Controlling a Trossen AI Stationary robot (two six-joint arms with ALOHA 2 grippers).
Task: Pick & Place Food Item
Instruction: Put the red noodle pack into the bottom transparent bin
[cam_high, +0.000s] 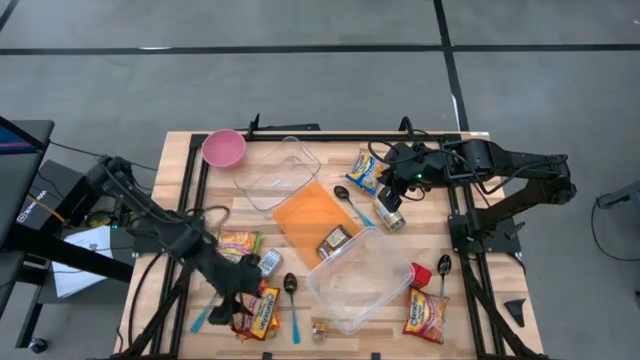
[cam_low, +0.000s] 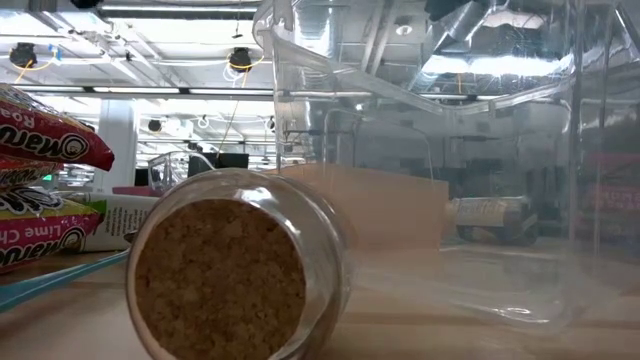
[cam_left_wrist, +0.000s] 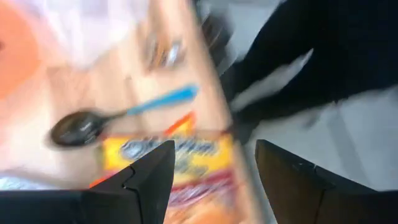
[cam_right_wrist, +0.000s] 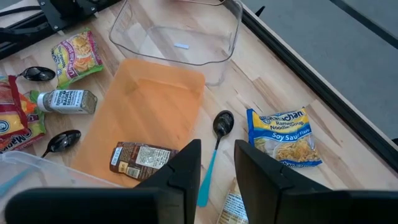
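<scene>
The yellow and red noodle packet has a red band just below its printed name. Next, my left gripper needs to close on the red band across the middle (cam_high: 253, 313) (cam_left_wrist: 193, 191) of that packet.
My left gripper (cam_high: 243, 293) is open near the table's near left. In the left wrist view (cam_left_wrist: 214, 180) its fingers stand over a yellow and red noodle packet (cam_left_wrist: 186, 163), which lies on another noodle packet. My right gripper (cam_high: 392, 192) is open at the far right. It hangs over a small labelled jar (cam_high: 391, 216) that lies on the table and shows between the fingers in the right wrist view (cam_right_wrist: 232, 206). A blue "Soy Sauce" noodle packet (cam_right_wrist: 283, 137) lies beside it. Whether either gripper touches anything, I cannot tell.
A large clear tub (cam_high: 360, 281) stands near the middle. A second clear tub (cam_high: 280, 172) and a pink bowl (cam_high: 224, 148) stand at the far side. An orange tub (cam_high: 312, 217) holds a brown packet (cam_high: 335, 241). Several spoons, more noodle packets and a cork-stopped jar (cam_low: 235, 272) lie around.
</scene>
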